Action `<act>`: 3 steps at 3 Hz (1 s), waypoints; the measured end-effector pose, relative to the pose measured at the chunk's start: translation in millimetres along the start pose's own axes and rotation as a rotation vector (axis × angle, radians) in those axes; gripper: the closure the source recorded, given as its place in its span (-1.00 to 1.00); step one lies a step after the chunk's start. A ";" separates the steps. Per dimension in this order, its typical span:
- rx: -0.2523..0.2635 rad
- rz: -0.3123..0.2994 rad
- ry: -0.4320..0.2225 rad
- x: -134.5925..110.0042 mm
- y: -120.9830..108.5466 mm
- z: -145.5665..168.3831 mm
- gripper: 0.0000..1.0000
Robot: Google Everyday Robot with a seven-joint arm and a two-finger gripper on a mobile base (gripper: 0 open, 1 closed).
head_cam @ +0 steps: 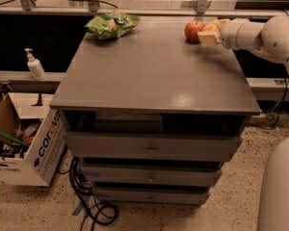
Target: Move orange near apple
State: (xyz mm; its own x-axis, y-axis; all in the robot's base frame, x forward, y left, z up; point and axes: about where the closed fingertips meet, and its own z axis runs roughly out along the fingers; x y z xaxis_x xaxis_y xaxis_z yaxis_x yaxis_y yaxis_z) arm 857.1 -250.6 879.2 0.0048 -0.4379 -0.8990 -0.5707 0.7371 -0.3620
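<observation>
I should set the orange down with my gripper on the grey cabinet top (201,46) in front of the red apple.
The red apple (193,31) stands at the far right of the grey cabinet top (154,76). The light-orange orange (210,27) sits just to the right of the apple, touching it or nearly so. My gripper (212,31) reaches in from the right at the end of the white arm (260,32). Its pale fingers (208,38) sit on either side of the orange, closed on it, low over the top. Part of the orange is hidden by the fingers.
A green snack bag (111,24) lies at the far left of the top. The cabinet has drawers (151,150) below. A cardboard box (26,143) and a soap dispenser (35,65) are at left, cables (89,203) on the floor, and a rail runs behind.
</observation>
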 end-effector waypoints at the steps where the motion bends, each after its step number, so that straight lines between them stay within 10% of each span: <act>1: -0.002 0.019 0.013 14.2 3.1 -1.3 1.00; 3: -0.034 0.031 0.008 16.2 14.8 4.5 1.00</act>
State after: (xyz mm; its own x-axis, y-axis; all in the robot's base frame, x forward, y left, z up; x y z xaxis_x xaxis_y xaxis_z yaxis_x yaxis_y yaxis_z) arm 852.4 -244.5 858.1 -0.0194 -0.4193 -0.9076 -0.5977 0.7326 -0.3257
